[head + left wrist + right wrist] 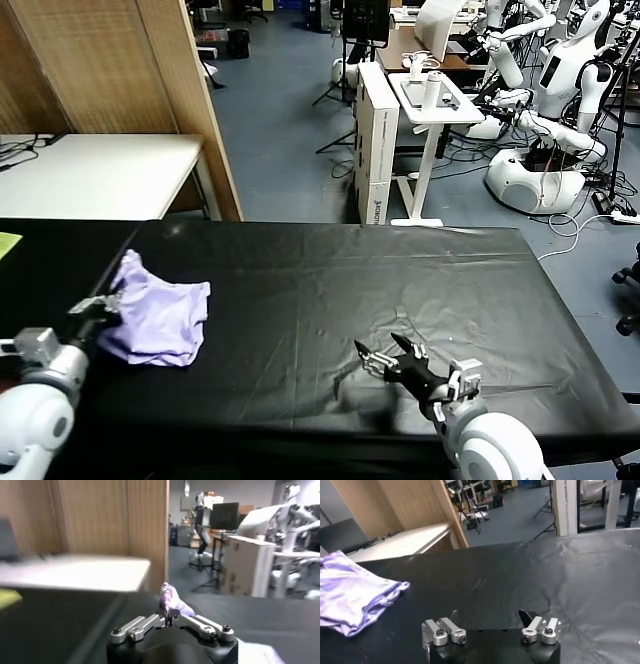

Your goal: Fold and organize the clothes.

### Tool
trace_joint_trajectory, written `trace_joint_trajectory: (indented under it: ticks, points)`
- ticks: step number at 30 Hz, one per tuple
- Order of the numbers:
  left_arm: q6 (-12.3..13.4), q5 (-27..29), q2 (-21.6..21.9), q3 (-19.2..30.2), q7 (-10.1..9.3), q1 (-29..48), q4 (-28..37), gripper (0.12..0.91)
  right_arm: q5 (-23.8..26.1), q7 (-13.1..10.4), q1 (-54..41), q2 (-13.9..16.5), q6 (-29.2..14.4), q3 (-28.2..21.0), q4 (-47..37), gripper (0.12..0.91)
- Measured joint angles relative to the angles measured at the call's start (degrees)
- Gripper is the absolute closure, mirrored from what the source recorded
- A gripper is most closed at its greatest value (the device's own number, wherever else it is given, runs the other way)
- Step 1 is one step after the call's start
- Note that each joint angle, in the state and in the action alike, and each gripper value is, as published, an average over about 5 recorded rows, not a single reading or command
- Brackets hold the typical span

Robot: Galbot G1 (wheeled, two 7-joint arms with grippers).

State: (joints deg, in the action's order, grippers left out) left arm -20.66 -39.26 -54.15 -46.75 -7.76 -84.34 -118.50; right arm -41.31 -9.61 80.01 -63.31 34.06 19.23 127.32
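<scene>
The robot's left gripper needs to release the lavender T-shirt on the bare black table (273, 326) just short of the right gripper.
The lavender T-shirt (158, 315) lies bunched at the left of the black table (330, 290). My left gripper (103, 301) is shut on the shirt's left edge and lifts a peak of fabric (170, 600) above the table. In the left wrist view the jaws (168, 621) pinch the purple cloth. My right gripper (385, 357) is open and empty, low over the table at the front right, well apart from the shirt. The right wrist view shows its spread fingers (490, 625) and the shirt (355, 597) off to the side.
A white table (90, 170) and a wooden partition (185, 90) stand behind the left end. A white box and stand (400, 130) and other robots (550, 90) are beyond the table's far edge.
</scene>
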Motion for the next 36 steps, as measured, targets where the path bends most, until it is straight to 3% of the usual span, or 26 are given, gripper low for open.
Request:
trace_joint_trajectory:
  ticks: [5, 9, 16, 23, 26, 34, 36]
  points:
    - [-2.4, -0.4, -6.5, 7.6, -3.49, 1.9, -5.6, 0.862, 0.7, 0.0, 0.8, -0.1, 0.0, 0.4, 0.4, 0.118]
    - [-2.9, 0.1, -12.1, 15.5, -5.06, 4.6, -6.8, 0.862, 1.2, 0.0, 1.6, -0.1, -0.1, 0.8, 0.7, 0.118]
    - [-2.7, 4.0, -22.1, 26.5, -5.14, 8.6, -3.3, 0.862, 1.8, 0.0, 1.5, -0.4, -0.1, 0.7, 0.2, 0.118]
    - [-1.9, 9.7, -29.3, 32.8, -3.84, 10.1, 3.0, 0.834, -0.4, -1.0, 0.0, -0.6, -0.6, 0.2, -1.0, 0.118]
    - [-1.6, 11.6, -30.1, 34.3, -3.04, 9.8, 3.8, 0.698, -4.1, -2.6, -1.6, -0.9, -0.8, -0.6, -2.2, 0.118]
    - [-0.2, 14.9, -28.8, 35.1, -1.26, 8.7, 0.8, 0.212, -11.7, -5.2, -7.8, -2.6, 0.3, -4.2, -6.9, 0.118]
    - [0.0, 14.6, -28.0, 34.3, -1.28, 8.6, -0.3, 0.156, -12.6, -5.3, -9.6, -3.1, 0.3, -5.4, -8.4, 0.118]
